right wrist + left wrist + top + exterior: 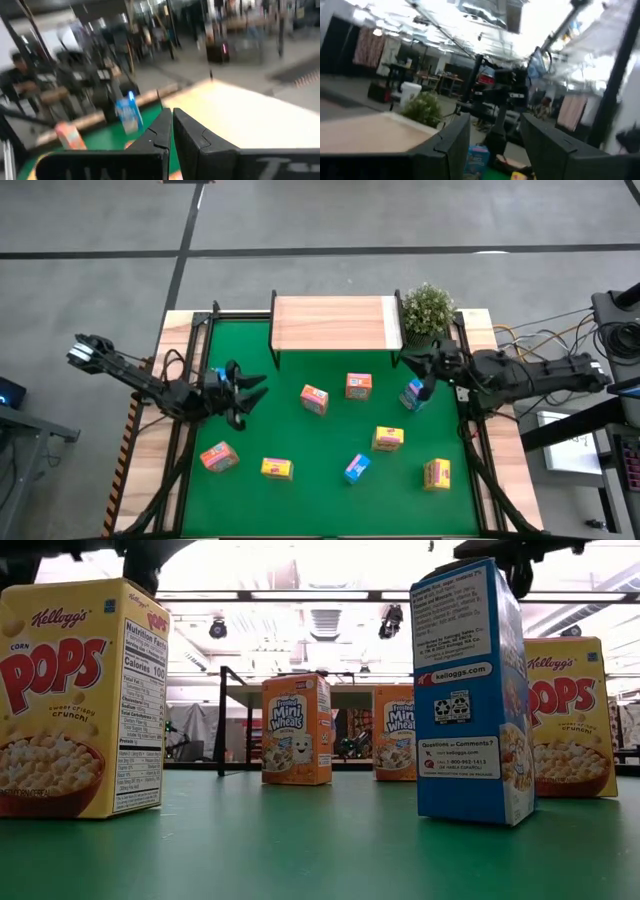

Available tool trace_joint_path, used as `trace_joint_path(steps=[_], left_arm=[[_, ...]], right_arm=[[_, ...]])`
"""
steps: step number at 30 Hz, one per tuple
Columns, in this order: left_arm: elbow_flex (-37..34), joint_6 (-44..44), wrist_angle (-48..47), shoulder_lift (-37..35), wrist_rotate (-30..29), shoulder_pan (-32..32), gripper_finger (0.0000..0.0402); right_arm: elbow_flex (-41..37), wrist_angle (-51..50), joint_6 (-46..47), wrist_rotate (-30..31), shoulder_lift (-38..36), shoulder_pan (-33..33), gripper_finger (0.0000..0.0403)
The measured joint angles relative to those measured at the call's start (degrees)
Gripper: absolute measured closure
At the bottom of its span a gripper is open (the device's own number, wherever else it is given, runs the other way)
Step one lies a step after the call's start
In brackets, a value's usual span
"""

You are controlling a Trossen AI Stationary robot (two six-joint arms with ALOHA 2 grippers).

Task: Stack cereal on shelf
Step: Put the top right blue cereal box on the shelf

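Observation:
I should next use my right gripper to grab the sides of the tilted blue box (411,395), the one in front of the green potted plant.
The light-wood shelf (335,323) stands at the mat's far edge with nothing on it. The cereal boxes stand scattered on the green mat: orange-red ones (314,398) (358,385) (218,457), yellow ones (277,468) (388,438) (437,473), and a blue one (357,468). My right gripper (172,127) is shut and hovers at a tilted blue box (415,393) near the shelf's right end. My left gripper (250,390) is open over the mat's left part, with nothing between its fingers. Another blue box (129,112) stands beside the left arm's wrist. My right gripper stands right over the tilted blue box (479,157), coming from the table's right side. The gripper itself is up higher than the box and does not touch it. Nothing shows between its shut fingers in the right wrist view.
A green potted plant (428,308) stands at the shelf's right end, close to my right arm. Black metal rails (200,330) frame the mat. There is free mat between the boxes in front of the shelf.

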Motion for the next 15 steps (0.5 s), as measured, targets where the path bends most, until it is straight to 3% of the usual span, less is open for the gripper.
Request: trace_joint_path(steps=[5, 15], left_arm=[[5.87, 6.73, -7.39, 1.65, 0.13, 0.00, 0.0242], [18.99, 14.61, -38.38, -0.12, -6.28, 0.00, 0.0242]], right_arm=[[10.56, -20.61, 10.21, -0.18, 6.11, -0.02, 0.0394], [27.24, -61.00, 33.79, -6.15, 18.41, -0.02, 0.0394]])
